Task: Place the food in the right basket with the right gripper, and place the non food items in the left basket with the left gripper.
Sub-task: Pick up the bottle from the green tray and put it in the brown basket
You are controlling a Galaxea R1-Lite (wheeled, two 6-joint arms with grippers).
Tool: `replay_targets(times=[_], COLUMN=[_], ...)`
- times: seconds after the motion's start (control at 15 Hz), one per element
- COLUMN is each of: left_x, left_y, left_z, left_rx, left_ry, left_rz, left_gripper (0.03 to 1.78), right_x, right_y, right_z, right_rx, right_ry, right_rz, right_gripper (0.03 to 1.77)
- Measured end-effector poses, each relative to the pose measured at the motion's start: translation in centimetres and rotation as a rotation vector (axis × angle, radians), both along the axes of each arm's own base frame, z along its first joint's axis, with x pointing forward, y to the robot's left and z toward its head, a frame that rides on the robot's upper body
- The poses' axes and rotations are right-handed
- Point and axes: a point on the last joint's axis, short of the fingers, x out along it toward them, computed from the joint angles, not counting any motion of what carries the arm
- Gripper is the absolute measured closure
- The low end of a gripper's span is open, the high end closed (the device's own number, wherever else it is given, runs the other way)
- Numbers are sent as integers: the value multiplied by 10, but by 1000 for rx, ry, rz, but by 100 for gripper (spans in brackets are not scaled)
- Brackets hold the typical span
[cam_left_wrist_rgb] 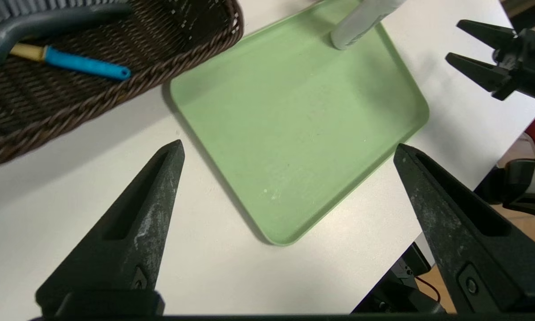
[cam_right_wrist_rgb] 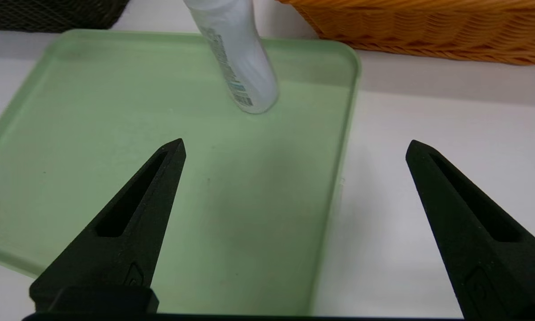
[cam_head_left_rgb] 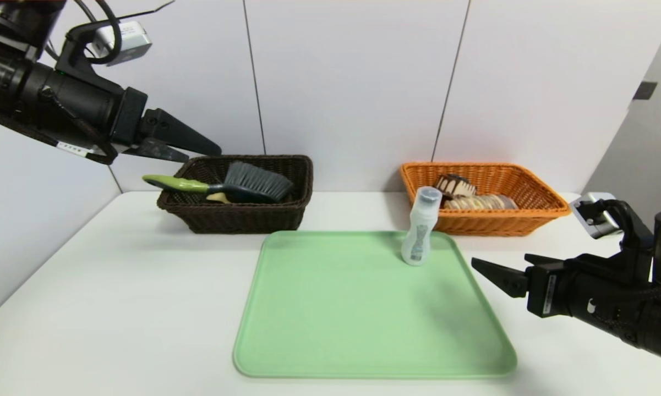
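The robot's right gripper should next go to the small white bottle on the green tray and close around the bottle's narrow middle (cam_head_left_rgb: 420, 228) (cam_right_wrist_rgb: 236, 40).
The small white bottle (cam_head_left_rgb: 420, 228) (cam_left_wrist_rgb: 361, 20) (cam_right_wrist_rgb: 240, 58) stands upright at the far right corner of the green tray (cam_head_left_rgb: 363, 319) (cam_left_wrist_rgb: 294, 111) (cam_right_wrist_rgb: 116, 133). In the dark brown left basket (cam_head_left_rgb: 236, 217) (cam_left_wrist_rgb: 71, 111) lie the grey-bristled brush (cam_head_left_rgb: 247, 184) (cam_left_wrist_rgb: 40, 24) and the spoon (cam_head_left_rgb: 218, 198) (cam_left_wrist_rgb: 87, 67). The orange right basket (cam_head_left_rgb: 534, 203) (cam_right_wrist_rgb: 427, 31) holds the cake wedge (cam_head_left_rgb: 454, 186) and the braided loaf (cam_head_left_rgb: 481, 202). My left gripper (cam_head_left_rgb: 203, 154) (cam_left_wrist_rgb: 288, 145) hangs open and empty above that basket's left end. My right gripper (cam_head_left_rgb: 498, 264) (cam_right_wrist_rgb: 295, 142) is open and empty, low beside the tray's right edge, short of the bottle.
A white wall stands close behind both baskets. White tabletop (cam_head_left_rgb: 143, 286) lies bare to the left of the tray and in front of it. The brush handle sticks out over the dark basket's left rim.
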Motion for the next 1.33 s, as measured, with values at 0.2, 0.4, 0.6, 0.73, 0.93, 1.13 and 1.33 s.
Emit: replay_targets(times=[0.2,0.4,0.6,0.73,0.93,1.13,1.33], left_x=[-26,-46,-69,-83,-101,-119,-130], left_y=[5,9,13,11,6,5,7], left_z=[0,5,4,-6,-31,-48,-55], left_rx=[34,42,117,170,229,210,198], left_ry=[50,54,7,-45,-156,-228,-223], left_rz=[144,263,377,435,514,566,562], left_gripper=[14,14,12,12,12,12,12], right_x=[4,13,27,39,59,69,77], right_y=[14,23,36,43,56,63,67], right_z=[-2,-10,-15,-20,-31,-44,-47], right_rx=[0,-23,-38,-40,-35,-42,-46], right_ry=[6,18,4,-26,-108,-121,-120], right_rz=[58,78,88,67,15,-11,-25], right_gripper=[9,9,9,9,9,9,9])
